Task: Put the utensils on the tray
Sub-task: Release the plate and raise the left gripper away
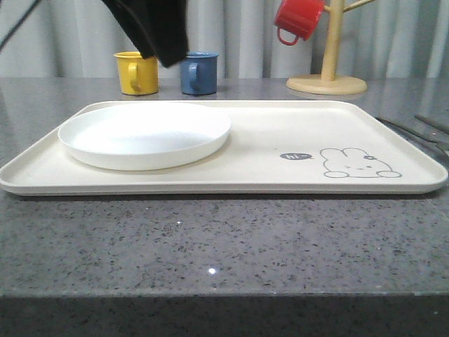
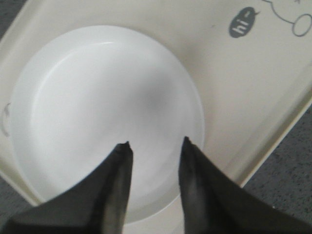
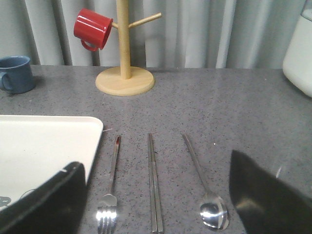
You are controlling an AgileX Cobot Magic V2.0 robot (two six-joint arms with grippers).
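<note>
I need to next move my right gripper to the silver fork's handle [image 1: 421,135] [image 3: 112,183], near the fork's teeth, and grab it there.
A silver fork [image 3: 111,195], a pair of chopsticks [image 3: 154,185] and a spoon [image 3: 213,212] lie side by side on the grey counter, just right of the cream tray [image 3: 44,146]. My right gripper [image 3: 156,161] hovers open over them, its fingers wide apart with nothing between them. In the front view the utensils [image 1: 421,130] show faintly past the right rim of the tray [image 1: 280,140]. Above the white plate [image 2: 97,107] on the tray's left half, my left gripper [image 2: 156,142] is open and empty. Its dark body [image 1: 158,31] hangs high over the plate.
The round white plate [image 1: 147,133] takes up the tray's left half; the rabbit drawing [image 1: 358,163] marks the right half. Behind the tray stand a yellow mug [image 1: 137,72], a blue mug [image 1: 198,72] and a wooden mug tree [image 1: 327,70] holding a red mug [image 1: 298,20]. A white appliance [image 3: 300,48] stands far right.
</note>
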